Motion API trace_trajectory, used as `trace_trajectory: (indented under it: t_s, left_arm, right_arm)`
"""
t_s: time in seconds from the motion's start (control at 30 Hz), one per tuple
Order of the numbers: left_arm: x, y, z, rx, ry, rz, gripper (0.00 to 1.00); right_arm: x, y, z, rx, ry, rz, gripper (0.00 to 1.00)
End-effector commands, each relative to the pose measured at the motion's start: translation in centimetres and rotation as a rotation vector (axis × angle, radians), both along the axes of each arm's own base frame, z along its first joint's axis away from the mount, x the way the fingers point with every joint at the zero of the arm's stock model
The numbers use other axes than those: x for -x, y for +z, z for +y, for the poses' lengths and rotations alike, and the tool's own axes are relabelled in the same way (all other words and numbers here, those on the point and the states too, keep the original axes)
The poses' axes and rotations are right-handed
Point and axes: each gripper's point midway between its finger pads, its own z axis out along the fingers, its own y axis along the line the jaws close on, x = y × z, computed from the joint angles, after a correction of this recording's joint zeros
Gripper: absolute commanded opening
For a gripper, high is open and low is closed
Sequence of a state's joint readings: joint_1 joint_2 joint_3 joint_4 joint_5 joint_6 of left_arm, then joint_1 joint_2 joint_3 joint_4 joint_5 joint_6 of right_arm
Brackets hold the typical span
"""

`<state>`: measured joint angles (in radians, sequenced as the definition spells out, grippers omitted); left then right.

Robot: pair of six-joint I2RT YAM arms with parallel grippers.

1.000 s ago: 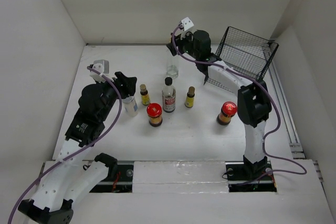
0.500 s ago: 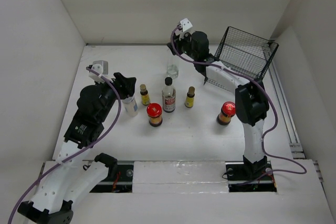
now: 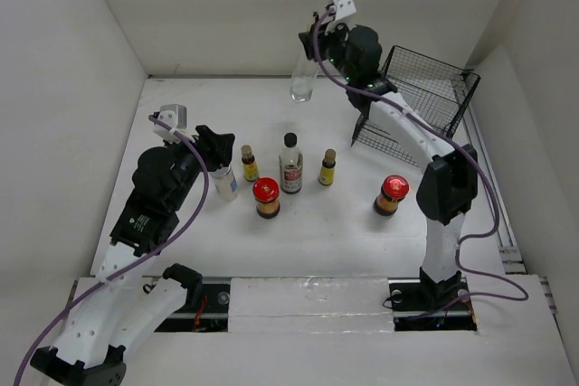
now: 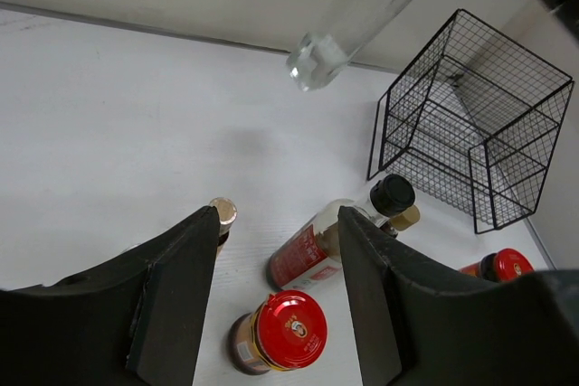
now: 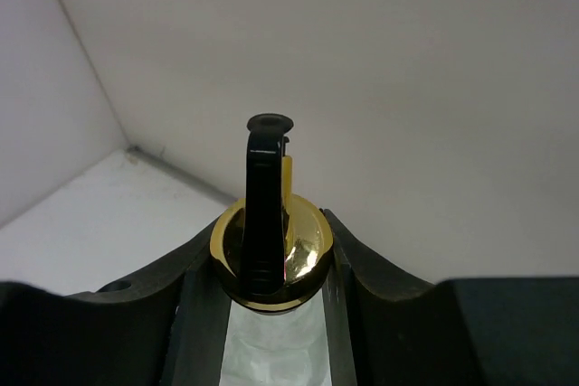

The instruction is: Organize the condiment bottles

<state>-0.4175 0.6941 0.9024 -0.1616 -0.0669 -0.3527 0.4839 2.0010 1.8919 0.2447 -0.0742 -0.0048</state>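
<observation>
I will set the tall clear bottle, now tilted in the air over the table's back, in the back inner corner of the black wire basket (image 3: 395, 98) with my right gripper.
My right gripper (image 3: 320, 48) is shut on the neck of the tall clear bottle with the gold spout (image 3: 302, 84) and holds it in the air, tilted, over the back of the table. The right wrist view shows its gold cap (image 5: 303, 255) clamped in the right gripper (image 5: 271, 264). My left gripper (image 3: 215, 147) is open and empty above the white bottle (image 3: 225, 183). In a row stand a yellow bottle (image 3: 248, 163), the black-capped bottle (image 3: 290, 164) and a second yellow bottle (image 3: 327, 167). One red-lidded jar (image 3: 266, 196) stands in front of them and another (image 3: 391, 193) to the right.
A black wire basket (image 3: 421, 97) stands upright at the back right, its opening facing up. It also shows in the left wrist view (image 4: 470, 124). White walls close in the back and both sides.
My right gripper has lifted the tall clear bottle off the table and carried it up and toward the back. The left arm has not moved.
</observation>
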Motion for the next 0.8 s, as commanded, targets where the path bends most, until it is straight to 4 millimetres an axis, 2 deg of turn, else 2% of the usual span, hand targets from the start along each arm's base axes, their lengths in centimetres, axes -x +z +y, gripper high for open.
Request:
trace_trajectory:
  t_s: [0.0, 0.1, 0.13, 0.2, 0.27, 0.3, 0.33, 0.37, 0.4, 0.53, 0.63, 0.67, 0.77]
  left_arm:
    - [0.2, 1.2, 0.1, 0.011, -0.008, -0.050, 0.50]
    - [0.3, 1.2, -0.1, 0.012, -0.017, -0.050, 0.50]
    - [0.3, 1.2, -0.1, 0.012, -0.017, -0.050, 0.50]
    - [0.3, 1.2, -0.1, 0.012, -0.017, -0.050, 0.49]
    - [0.3, 1.2, -0.1, 0.012, -0.017, -0.050, 0.49]
    - [0.3, 1.2, -0.1, 0.012, -0.017, -0.050, 0.49]
    - [0.3, 1.2, -0.1, 0.012, -0.017, -0.050, 0.49]
    - [0.3, 1.2, -0.1, 0.012, -0.017, -0.050, 0.49]
    - [0.3, 1.2, -0.1, 0.012, -0.017, -0.050, 0.49]
    - [0.4, 1.2, -0.2, 0.012, -0.026, -0.050, 0.49]
    - [0.2, 1.1, -0.5, 0.013, -0.035, -0.050, 0.49]
    - [0.2, 1.1, -0.5, 0.013, -0.035, -0.049, 0.49]
    - [0.2, 1.1, -0.5, 0.013, -0.035, -0.049, 0.49]
  right_arm:
    - [5.8, 20.0, -8.6, -0.227, -0.156, -0.382, 0.07]
    - [6.2, 22.3, -12.7, -0.252, -0.254, -0.410, 0.05]
    - [5.8, 21.8, -13.6, -0.239, -0.287, -0.378, 0.05]
    - [5.8, 22.9, -16.9, -0.263, -0.396, -0.376, 0.04]
    - [5.6, 23.0, -18.9, -0.258, -0.467, -0.363, 0.04]
    - [5.6, 23.4, -20.8, -0.265, -0.523, -0.361, 0.05]
    - [5.8, 24.3, -21.7, -0.274, -0.547, -0.371, 0.05]
    - [5.2, 23.6, -22.5, -0.253, -0.579, -0.349, 0.05]
    - [5.1, 23.9, -24.0, -0.260, -0.625, -0.354, 0.05]
    - [5.0, 23.7, -26.8, -0.266, -0.710, -0.343, 0.06]
    - [4.0, 22.7, -28.0, -0.245, -0.749, -0.330, 0.06]
    - [4.2, 23.1, -28.0, -0.250, -0.748, -0.338, 0.06]
    - [3.1, 21.9, -29.2, -0.241, -0.788, -0.317, 0.06]
